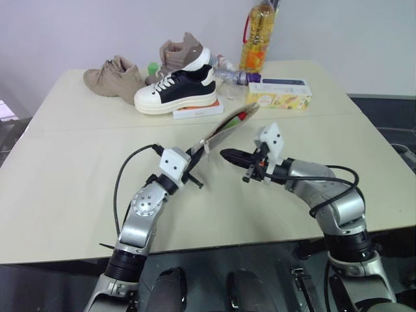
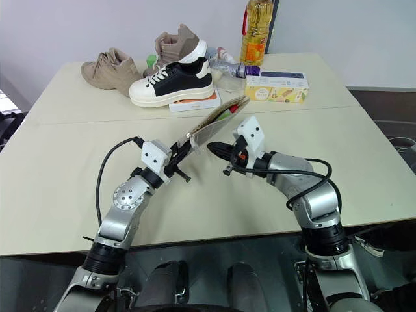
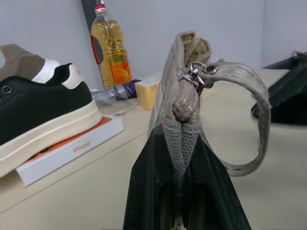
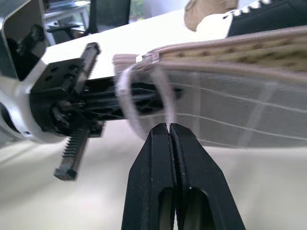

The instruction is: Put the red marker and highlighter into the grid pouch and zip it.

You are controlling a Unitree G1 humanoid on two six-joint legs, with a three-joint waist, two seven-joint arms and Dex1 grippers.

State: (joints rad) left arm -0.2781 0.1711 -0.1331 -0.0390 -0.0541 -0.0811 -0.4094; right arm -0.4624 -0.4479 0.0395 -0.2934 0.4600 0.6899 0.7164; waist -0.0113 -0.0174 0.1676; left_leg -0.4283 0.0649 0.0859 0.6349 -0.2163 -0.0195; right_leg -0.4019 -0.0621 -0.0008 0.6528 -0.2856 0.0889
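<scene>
The strap loop hangs loose at the ends of the right gripper's shut fingers, so the robot should open them, move in and pinch it nearer the zipper pull [image 4: 154, 58].
The grid pouch [image 1: 227, 127] is held up off the table, slanting away from me, with my left gripper [image 1: 197, 156] shut on its near end [image 3: 180, 143]. At its far open mouth a bit of red, the red marker [image 1: 243, 117], and a bit of green, the highlighter [image 2: 232, 110], peek out. A fabric strap loop [image 3: 256, 110] hangs from the zipper pull [image 3: 194, 74]. My right gripper [image 1: 225, 154] sits just right of the pouch, its fingers shut [image 4: 169, 125] with nothing between them.
At the table's back stand a black-and-white sneaker [image 1: 177, 90] on a white box [image 1: 198, 112], two tan shoes [image 1: 114, 78], an oil bottle [image 1: 257, 36], a lying plastic bottle [image 1: 231, 77] and a yellow carton [image 1: 279, 94]. The table's near half is bare.
</scene>
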